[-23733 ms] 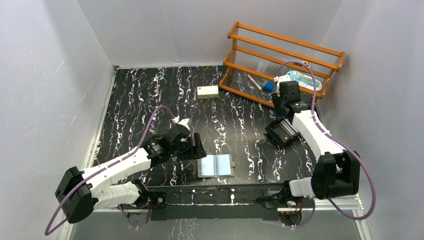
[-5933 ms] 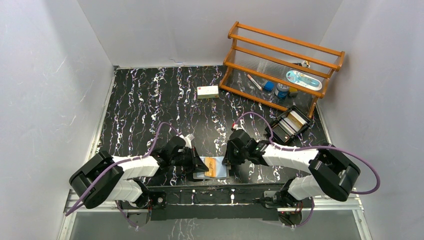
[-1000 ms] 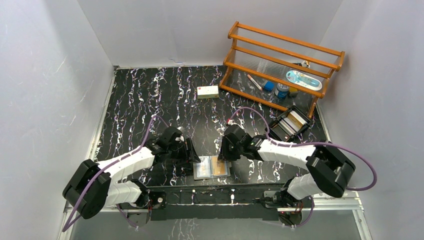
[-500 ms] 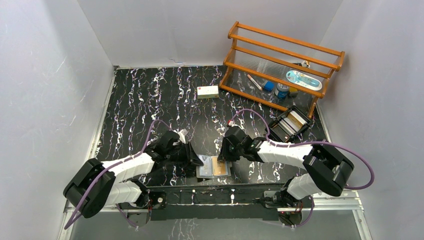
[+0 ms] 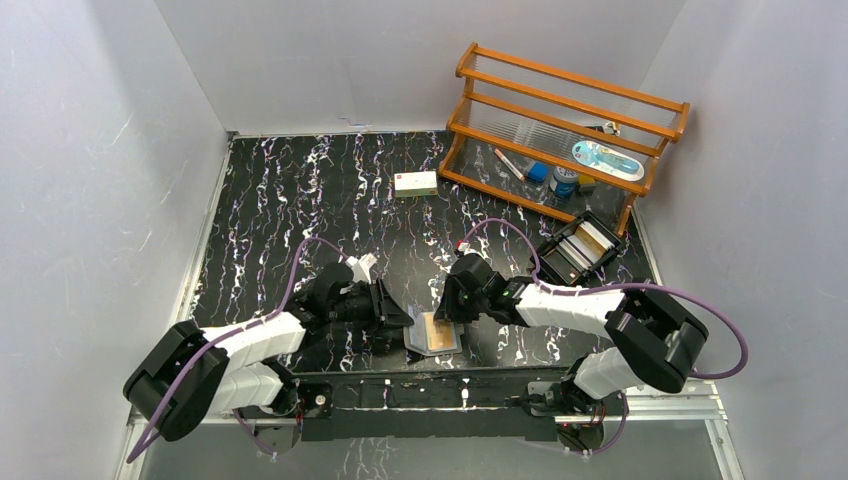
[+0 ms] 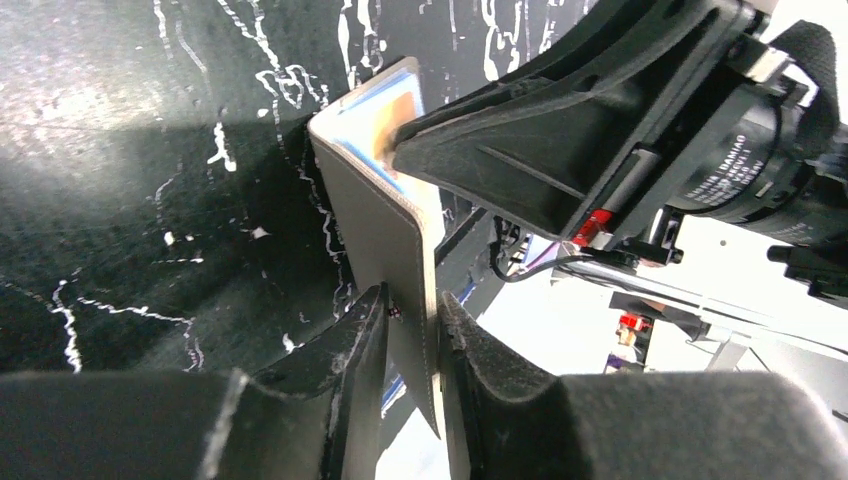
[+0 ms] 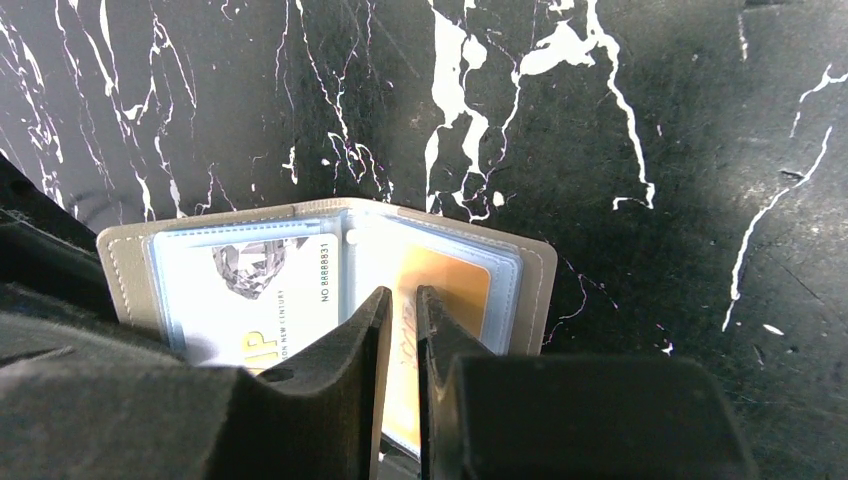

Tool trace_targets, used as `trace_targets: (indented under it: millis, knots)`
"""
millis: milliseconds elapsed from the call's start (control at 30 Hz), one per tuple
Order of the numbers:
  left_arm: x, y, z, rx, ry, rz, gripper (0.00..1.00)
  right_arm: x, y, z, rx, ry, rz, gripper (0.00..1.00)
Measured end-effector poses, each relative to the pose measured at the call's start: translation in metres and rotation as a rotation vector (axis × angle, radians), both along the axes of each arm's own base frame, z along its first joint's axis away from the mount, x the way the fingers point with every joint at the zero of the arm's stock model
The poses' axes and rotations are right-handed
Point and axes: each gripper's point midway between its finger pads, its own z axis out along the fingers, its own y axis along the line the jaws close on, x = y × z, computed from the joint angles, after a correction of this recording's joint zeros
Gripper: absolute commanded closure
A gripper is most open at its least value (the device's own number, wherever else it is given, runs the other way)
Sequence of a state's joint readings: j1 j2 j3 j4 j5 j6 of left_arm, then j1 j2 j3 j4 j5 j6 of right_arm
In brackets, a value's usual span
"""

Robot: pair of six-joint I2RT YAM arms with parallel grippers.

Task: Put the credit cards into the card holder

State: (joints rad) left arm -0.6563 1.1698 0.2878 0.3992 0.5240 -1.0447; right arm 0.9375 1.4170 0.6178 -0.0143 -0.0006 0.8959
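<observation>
My left gripper pins the white card's sleeve to the card holder's flap. Next, I open it, let the sleeve spring free by itself and take the flap alone (image 6: 378,222).
The card holder (image 5: 436,335) lies near the table's front edge, its light blue inside facing up. A white credit card (image 7: 250,290) sits in its left pocket and a tan credit card (image 7: 455,285) in its right one. My left gripper (image 5: 398,316) is shut on the grey-taupe left flap (image 6: 385,225) and holds it tilted up off the table. My right gripper (image 7: 402,300) is over the tan card, fingers almost together with nothing between them. The right fingers (image 6: 520,165) show just beyond the raised flap in the left wrist view.
A black open tray (image 5: 582,247) holding more cards stands at the right. Behind it a wooden rack (image 5: 560,125) carries small items. A white box with a red mark (image 5: 415,183) lies in the middle at the back.
My left gripper has closed on the holder's left flap and lifted it, so the holder is partly folded up. The right gripper has come down from near the rack to over the tan card.
</observation>
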Motion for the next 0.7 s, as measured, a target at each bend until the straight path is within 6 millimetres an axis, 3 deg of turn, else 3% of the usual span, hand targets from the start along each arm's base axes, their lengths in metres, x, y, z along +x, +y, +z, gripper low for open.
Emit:
trace_targets:
  millis: [133,333,433,500,567,700]
  knots:
    - [0.0012,-0.0033,0.006,-0.027,-0.012,-0.006,0.76,0.0001,0.0005,-0.0001,0.007,-0.003,-0.001,0.77]
    - [0.0015,-0.0052,0.0098,-0.044,-0.018,-0.011,0.94,0.0001,0.0009,0.0002,0.009,-0.003,-0.001,0.77]
    - [0.0014,-0.0054,0.0093,-0.043,-0.017,-0.012,0.98,0.0001,0.001,0.0003,0.01,-0.003,-0.001,0.77]
    - [0.0015,-0.0056,0.0085,-0.043,-0.016,-0.014,0.96,0.0001,0.0009,0.0002,0.009,-0.002,-0.001,0.76]
    - [0.0012,-0.0054,0.0075,-0.04,-0.013,-0.014,0.86,0.0001,0.0009,0.0002,0.009,-0.002,-0.001,0.77]
    - [0.0009,-0.0045,0.0058,-0.027,-0.012,-0.018,0.77,-0.0001,0.0007,0.0007,0.009,-0.003,-0.001,0.74]
